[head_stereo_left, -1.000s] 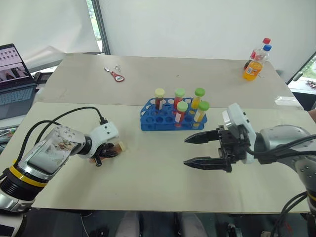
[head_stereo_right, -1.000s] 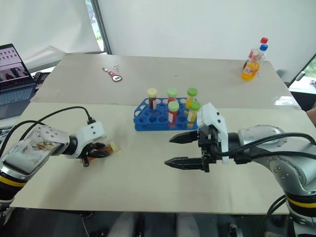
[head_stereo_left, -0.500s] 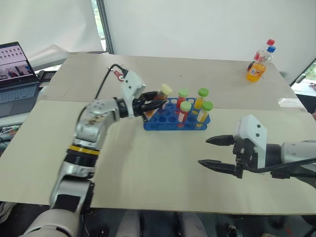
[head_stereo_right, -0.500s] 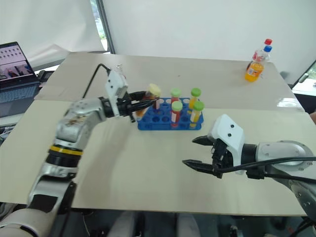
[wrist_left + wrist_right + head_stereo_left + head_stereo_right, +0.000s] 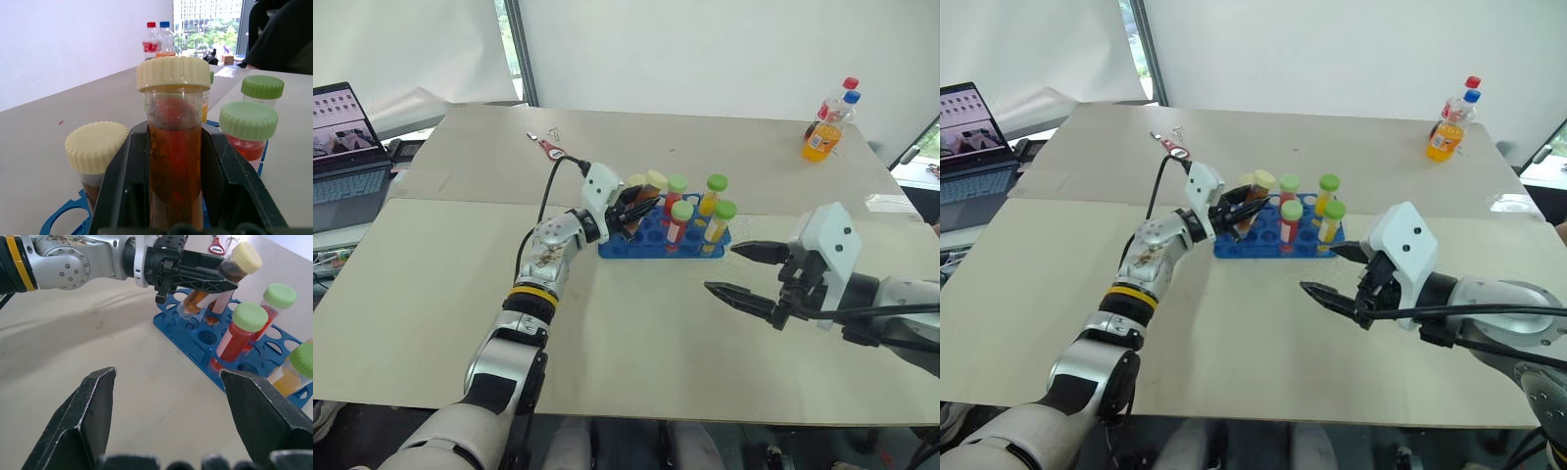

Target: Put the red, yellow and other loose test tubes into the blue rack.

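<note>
The robot's left gripper will release the amber tube in the blue rack (image 5: 643, 221) between the dark brown tube and nearer red tube. The amber tube is tilted over the rack's end now.
My left gripper (image 5: 641, 204) is shut on an amber test tube with a cream cap (image 5: 655, 179), holding it tilted over the left end of the blue rack (image 5: 656, 251). In the right wrist view the tube's lower end (image 5: 188, 308) sits at a hole near that end; I cannot tell whether it is inside. In the rack stand two red tubes (image 5: 677, 217) and two yellow tubes (image 5: 713, 227) with green caps. A dark brown tube with a cream cap (image 5: 95, 144) stands there too. My right gripper (image 5: 722, 268) hangs open and empty in front of the rack's right end.
Two soda bottles (image 5: 822, 127) stand at the table's far right corner. A red bottle opener (image 5: 551, 149) lies at the far left. A laptop (image 5: 342, 147) sits off the table's left side. A person in dark clothing (image 5: 283, 34) is at the table's right side.
My left gripper lifted the amber tube from the table at the left and carried it right, over the rack's left end. The right gripper stayed open and turned a little.
</note>
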Controlling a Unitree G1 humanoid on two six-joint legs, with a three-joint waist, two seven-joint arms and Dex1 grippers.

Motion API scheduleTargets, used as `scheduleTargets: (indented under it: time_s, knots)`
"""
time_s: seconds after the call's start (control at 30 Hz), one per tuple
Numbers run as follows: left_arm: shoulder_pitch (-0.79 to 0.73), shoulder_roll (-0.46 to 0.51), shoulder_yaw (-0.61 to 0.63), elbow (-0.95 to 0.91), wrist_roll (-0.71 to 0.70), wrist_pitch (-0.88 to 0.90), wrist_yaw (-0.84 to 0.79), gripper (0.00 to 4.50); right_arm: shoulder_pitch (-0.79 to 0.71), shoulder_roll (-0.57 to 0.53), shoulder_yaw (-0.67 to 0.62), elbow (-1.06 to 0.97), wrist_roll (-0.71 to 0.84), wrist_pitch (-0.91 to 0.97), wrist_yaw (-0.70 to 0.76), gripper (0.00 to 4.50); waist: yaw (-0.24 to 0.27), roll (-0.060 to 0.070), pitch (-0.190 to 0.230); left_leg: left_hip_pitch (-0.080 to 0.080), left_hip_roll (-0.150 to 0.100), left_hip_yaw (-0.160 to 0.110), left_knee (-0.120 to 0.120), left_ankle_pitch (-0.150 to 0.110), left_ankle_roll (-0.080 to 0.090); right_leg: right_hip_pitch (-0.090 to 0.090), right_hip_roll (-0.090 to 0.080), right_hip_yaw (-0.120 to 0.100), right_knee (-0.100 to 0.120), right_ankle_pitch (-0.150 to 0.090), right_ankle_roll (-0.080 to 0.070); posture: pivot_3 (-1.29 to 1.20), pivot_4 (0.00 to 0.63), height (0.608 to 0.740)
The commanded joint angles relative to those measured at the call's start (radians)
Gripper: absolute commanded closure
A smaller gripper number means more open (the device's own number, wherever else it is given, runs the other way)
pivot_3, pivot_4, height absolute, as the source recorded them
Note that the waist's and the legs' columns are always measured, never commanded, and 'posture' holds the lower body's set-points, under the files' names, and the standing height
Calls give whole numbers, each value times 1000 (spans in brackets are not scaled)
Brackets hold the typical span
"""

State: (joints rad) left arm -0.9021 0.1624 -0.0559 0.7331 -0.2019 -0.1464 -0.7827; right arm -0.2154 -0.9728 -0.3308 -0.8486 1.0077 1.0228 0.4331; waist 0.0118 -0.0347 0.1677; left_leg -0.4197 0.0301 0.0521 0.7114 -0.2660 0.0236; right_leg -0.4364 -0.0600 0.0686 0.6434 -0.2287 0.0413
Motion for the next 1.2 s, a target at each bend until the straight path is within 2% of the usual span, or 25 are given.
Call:
scheduleTargets:
  time_s: [0.03,0.27,0.57,0.83,1.1,1.2]
  knots:
    - [-17,-22,1,0,17,-17,13,3627,6,-28,-34,-26,23,7,-19,714,0,0,0,0,0,0,0,0,0,0,0,0,0,0,0,0,150,733]
    - [17,-47,-2,-21,19,-10,3,3627,34,-44,-37,-28,23,4,-41,714,-1,0,0,0,0,0,0,0,0,0,0,0,0,0,0,0,150,733]
    - [50,-83,14,33,37,-71,60,3627,95,-11,-31,-48,-5,-15,-102,714,0,0,-1,0,0,-1,0,0,0,1,0,0,-1,0,1,0,150,733]
    - [160,-115,37,10,49,-219,114,3627,113,93,15,-73,-83,-35,-224,714,0,1,-4,2,0,-3,0,0,0,3,0,0,-1,0,1,0,150,733]
    - [236,-118,36,-24,43,-228,123,3627,75,169,52,-55,-180,-48,-293,714,-2,1,-4,11,0,-6,0,-1,2,13,0,0,-3,0,1,0,150,733]
    - [236,-92,22,-26,52,-229,86,2124,53,179,66,-43,-196,-41,-291,714,-5,2,-5,13,0,-6,0,-1,2,14,0,0,-4,0,1,0,150,733]
